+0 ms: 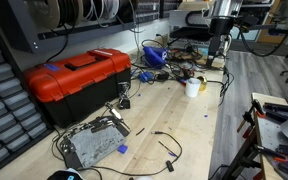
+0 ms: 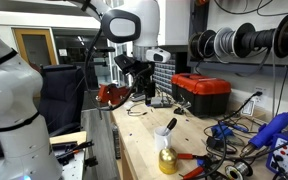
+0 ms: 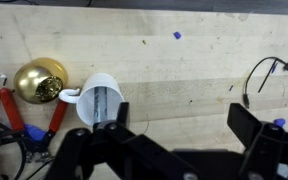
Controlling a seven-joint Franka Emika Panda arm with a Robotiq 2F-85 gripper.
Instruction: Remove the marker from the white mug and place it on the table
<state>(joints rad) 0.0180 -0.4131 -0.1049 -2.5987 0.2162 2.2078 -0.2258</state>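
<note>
Next, I close my gripper on the upper end of the dark marker [image 1: 189, 75] [image 3: 105, 121], where it pokes up above the white mug's rim.
The white mug [image 3: 99, 98] stands on the pale wooden table [image 3: 184, 60], its handle towards a gold ball. It shows in both exterior views [image 1: 193, 87] [image 2: 164, 137]. The dark marker [image 2: 171, 125] sticks up out of the mug and leans on its rim; in the wrist view I see it inside the mug. My gripper [image 3: 179, 130] is open and empty. It hangs above the table, with its left finger over the mug's edge in the wrist view. In the exterior views [image 1: 218, 52] [image 2: 141, 92] it is well above and apart from the mug.
A gold ball-like object [image 3: 39, 80] [image 2: 167, 160] sits right beside the mug, with red-handled pliers [image 3: 14, 115] next to it. A black cable [image 3: 264, 75] lies to the right. A red toolbox [image 1: 79, 75] [image 2: 202, 92] and a grey metal box [image 1: 92, 142] stand further along the bench.
</note>
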